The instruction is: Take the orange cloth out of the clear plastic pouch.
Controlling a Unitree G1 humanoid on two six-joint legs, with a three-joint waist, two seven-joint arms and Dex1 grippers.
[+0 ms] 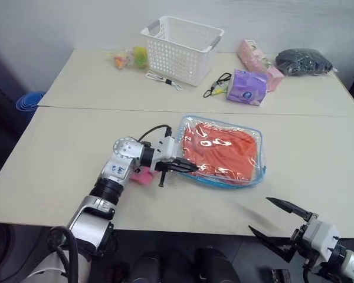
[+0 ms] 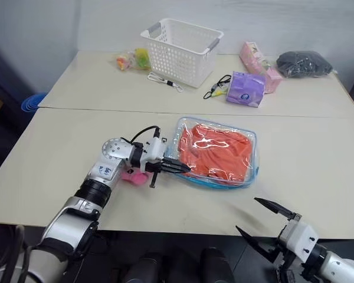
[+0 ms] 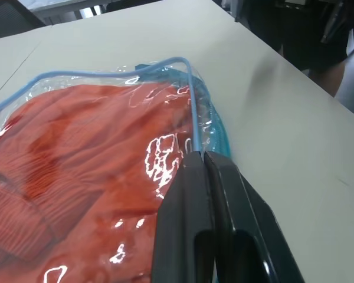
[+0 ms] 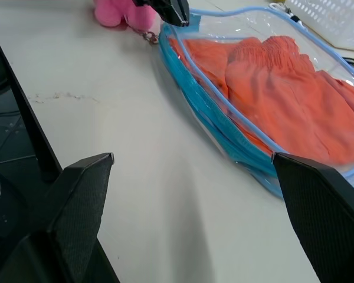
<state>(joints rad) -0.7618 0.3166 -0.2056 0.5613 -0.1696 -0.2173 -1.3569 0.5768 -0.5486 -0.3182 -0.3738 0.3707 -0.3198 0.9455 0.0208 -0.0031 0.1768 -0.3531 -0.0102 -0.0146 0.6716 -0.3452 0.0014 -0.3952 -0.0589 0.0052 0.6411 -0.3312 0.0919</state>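
Observation:
The blue edging is pinched by my left gripper past the edging's corner while the pouch's opening lies flat. Next, I open, back away and lift the edging by its corner (image 4: 187, 27).
The clear plastic pouch (image 1: 256, 134) with light blue zipper edging lies flat in the middle of the table. The wrinkled orange cloth (image 1: 224, 153) is inside it. My left gripper (image 1: 189, 167) reaches in from the left at the pouch's near left corner. In the left wrist view its fingers (image 3: 189, 200) are pressed together with the pouch's blue edging (image 3: 192, 118) running in between them. My right gripper (image 1: 258, 213) hangs open off the table's front edge, to the right of the pouch and apart from it. Its own view has the pouch (image 4: 224, 127) and cloth (image 4: 283, 94) ahead of the spread fingers.
A small pink plush toy (image 1: 143, 175) lies under my left wrist. At the back stand a white basket (image 1: 183, 41), a purple packet (image 1: 248, 87), a pink box (image 1: 256, 59), a black bag (image 1: 302, 61), a lanyard (image 1: 218, 85) and small colourful toys (image 1: 133, 58).

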